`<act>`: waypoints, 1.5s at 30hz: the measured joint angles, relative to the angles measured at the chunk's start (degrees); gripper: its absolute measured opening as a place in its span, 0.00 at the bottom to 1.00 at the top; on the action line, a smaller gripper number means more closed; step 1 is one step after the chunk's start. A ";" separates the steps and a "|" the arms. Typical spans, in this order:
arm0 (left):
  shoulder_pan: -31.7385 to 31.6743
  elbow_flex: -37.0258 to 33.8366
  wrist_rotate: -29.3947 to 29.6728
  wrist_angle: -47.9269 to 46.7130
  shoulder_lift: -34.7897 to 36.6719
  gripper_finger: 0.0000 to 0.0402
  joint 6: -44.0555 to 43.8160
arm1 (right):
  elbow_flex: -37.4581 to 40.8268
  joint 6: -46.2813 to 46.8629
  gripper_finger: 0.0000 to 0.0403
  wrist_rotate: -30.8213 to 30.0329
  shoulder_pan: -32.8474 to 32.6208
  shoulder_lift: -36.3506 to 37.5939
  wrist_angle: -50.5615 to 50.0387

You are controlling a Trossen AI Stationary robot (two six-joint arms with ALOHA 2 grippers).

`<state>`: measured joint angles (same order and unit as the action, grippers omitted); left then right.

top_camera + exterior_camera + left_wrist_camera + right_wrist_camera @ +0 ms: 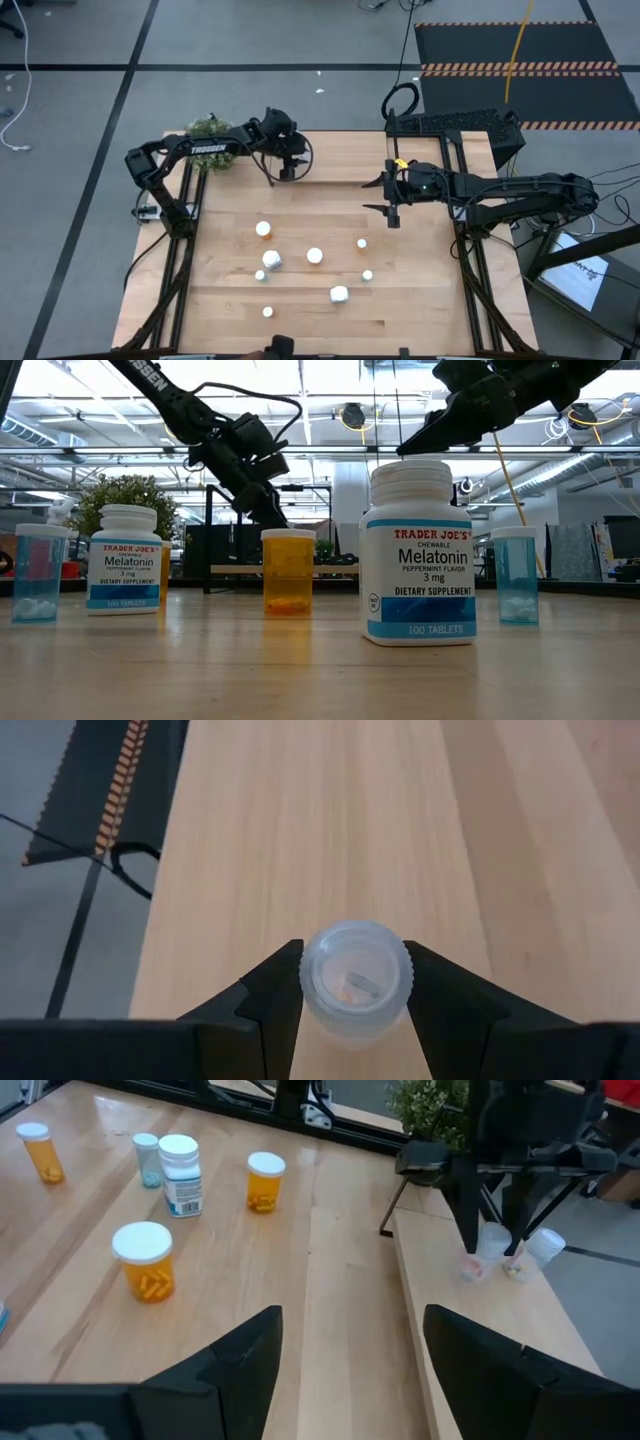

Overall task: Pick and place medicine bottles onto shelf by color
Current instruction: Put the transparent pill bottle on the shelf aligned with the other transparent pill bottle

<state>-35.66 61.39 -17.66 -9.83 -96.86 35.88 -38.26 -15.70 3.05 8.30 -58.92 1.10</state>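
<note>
Next, my left gripper lets go of the pale clear bottle halfway across the light-wood shelf's depth [297, 154] [342, 1015], on the side by the green plant.
My left gripper [289, 172] hangs over the left end of the light-wood shelf [470, 1340] and is shut on a pale clear bottle [353, 982]. One more pale bottle stands on the shelf right beside it. My right gripper [370, 196] is open and empty, held above the table by the shelf's right end and pointing toward the left arm. Orange bottles [147, 1260] [264, 1180], a white Melatonin bottle [181, 1175] and a pale blue one [147, 1158] stand on their bases on the table. My left gripper pinches the pale clear bottle by the sides of its ribbed cap [312, 982], one finger on each side. The fingers [468, 1210] come from above, pointing down. The bottle is upright; whether its base rests on the shelf I cannot tell.
Several small bottles are scattered over the middle and near part of the table [314, 256]. A large Melatonin bottle [420, 550] stands close to the low camera. A small green plant [208, 130] sits at the far left corner. A black frame upright [208, 540] ends the shelf.
</note>
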 joint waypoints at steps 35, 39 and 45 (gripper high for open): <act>-1.49 0.07 2.79 -3.41 -0.02 0.41 0.23 | 0.00 -0.24 0.60 0.00 0.02 0.00 0.40; -1.50 0.07 2.88 -3.80 -0.02 0.41 0.08 | 0.00 -0.44 0.60 0.00 0.00 0.00 0.40; -1.49 0.07 3.34 -3.77 -0.02 0.43 -0.04 | 0.00 -0.46 0.60 0.00 0.01 0.00 0.42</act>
<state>-37.15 61.45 -14.32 -13.61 -96.88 35.83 -38.26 -16.16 3.05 8.31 -58.92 1.52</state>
